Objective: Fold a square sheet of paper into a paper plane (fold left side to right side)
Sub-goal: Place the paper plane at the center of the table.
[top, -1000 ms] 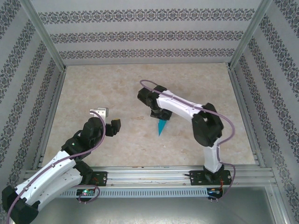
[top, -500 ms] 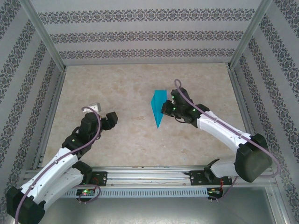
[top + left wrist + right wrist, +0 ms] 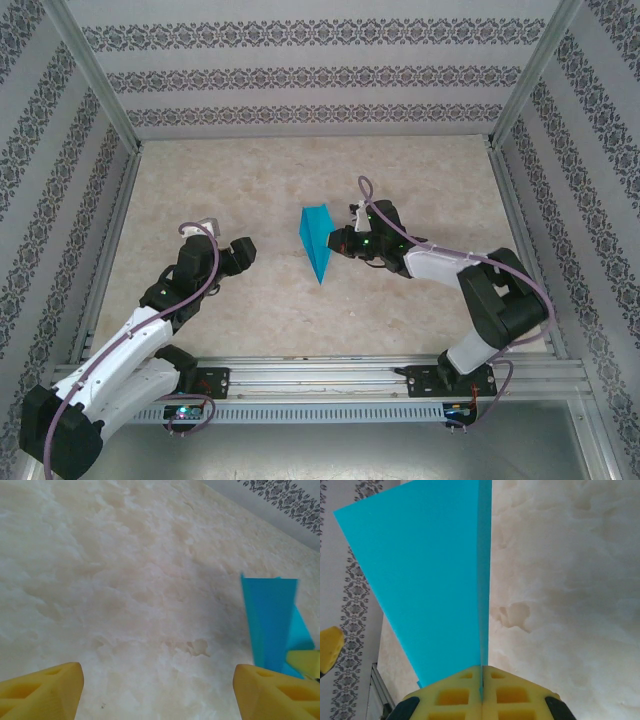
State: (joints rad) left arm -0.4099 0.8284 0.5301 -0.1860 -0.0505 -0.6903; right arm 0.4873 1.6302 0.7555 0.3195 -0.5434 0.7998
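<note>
My right gripper pinches the paper plane's side edge; it should open, come over the plane and take its middle fold [image 3: 318,240] before moving it.
The turquoise paper plane [image 3: 316,240] is a narrow pointed dart with creased layers, held up off the table at mid-table with its tip toward the near edge. My right gripper [image 3: 338,241] is shut on its right side; in the right wrist view the yellow pads [image 3: 450,695] pinch the folded edge of the paper plane [image 3: 430,575]. My left gripper [image 3: 243,258] stands open well to the left of it, nothing between its yellow fingertips [image 3: 45,692]. The paper plane [image 3: 272,625] appears at the right edge of the left wrist view.
The marbled beige table [image 3: 250,190] is ringed by an aluminium frame [image 3: 100,280] and patterned walls [image 3: 310,80]. A metal rail [image 3: 320,375] with both arm bases runs along the near edge.
The right arm kept the paper plane held up off the table and shifted it a little at the same height. The left gripper stayed open and shifted slightly.
</note>
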